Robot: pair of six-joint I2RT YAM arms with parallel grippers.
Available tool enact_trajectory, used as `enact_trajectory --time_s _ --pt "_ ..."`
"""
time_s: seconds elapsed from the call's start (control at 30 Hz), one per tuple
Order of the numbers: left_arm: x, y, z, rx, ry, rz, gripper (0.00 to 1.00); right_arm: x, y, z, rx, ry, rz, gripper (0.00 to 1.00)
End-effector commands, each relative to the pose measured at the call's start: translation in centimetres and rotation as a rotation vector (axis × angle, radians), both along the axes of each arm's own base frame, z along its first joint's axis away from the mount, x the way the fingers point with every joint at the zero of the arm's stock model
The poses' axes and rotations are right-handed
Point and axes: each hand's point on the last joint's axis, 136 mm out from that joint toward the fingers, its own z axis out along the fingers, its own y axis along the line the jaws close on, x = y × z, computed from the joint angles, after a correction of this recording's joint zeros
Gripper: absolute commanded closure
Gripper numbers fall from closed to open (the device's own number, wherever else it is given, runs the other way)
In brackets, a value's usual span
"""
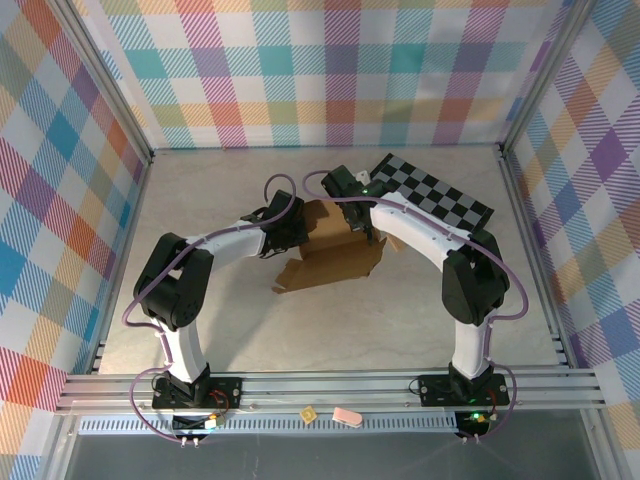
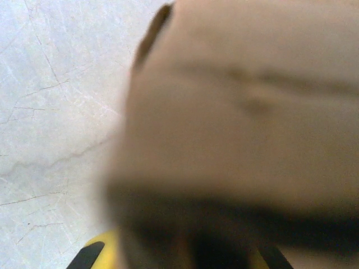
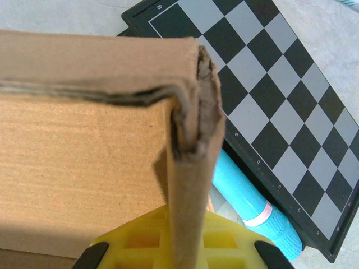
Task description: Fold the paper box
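Next, my left gripper opens, backs off and pinches the box's side [image 2: 138, 246] next to the box's corner, because that corner sits too deep over my left gripper's fingers.
The paper box [image 1: 335, 252] is a brown cardboard sheet, partly raised into walls, in the middle of the table, with a loose flap [image 1: 292, 278] lying at its front left. My left gripper [image 1: 287, 232] is at the box's left wall. In the left wrist view blurred cardboard [image 2: 241, 112] sits right against the lens, down to the yellow fingers [image 2: 104, 249]. My right gripper [image 1: 369, 233] is at the box's right wall. Its yellow jaws [image 3: 182, 249] are shut on an upright cardboard wall [image 3: 188, 185], whose folded corner [image 3: 199, 101] stands just ahead.
A black-and-grey checkered board [image 1: 432, 195] lies behind and to the right of the box, also in the right wrist view [image 3: 269, 95]. A light blue cylinder [image 3: 252, 204] rests against its edge. Bare marbled table [image 1: 330, 330] lies in front. Two small pieces [image 1: 330, 415] sit on the front rail.
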Motion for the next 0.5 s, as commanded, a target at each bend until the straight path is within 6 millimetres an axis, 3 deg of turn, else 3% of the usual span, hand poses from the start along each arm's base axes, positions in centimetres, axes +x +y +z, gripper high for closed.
enact_trajectory --time_s 0.0,0.4,0.47 --pt "-2.6 2.9 -4.1 0.120 0.142 0.043 1.00 -1.0 0.5 1.0 0.014 0.017 0.015 1.00" --pt "-3.4 3.5 -5.1 0.166 0.193 0.034 1.00 -1.2 0.8 0.8 0.009 0.030 0.019 1.00" --pt "-3.2 3.4 -4.5 0.156 0.175 0.034 0.90 -1.3 0.8 0.8 0.005 0.032 0.020 1.00"
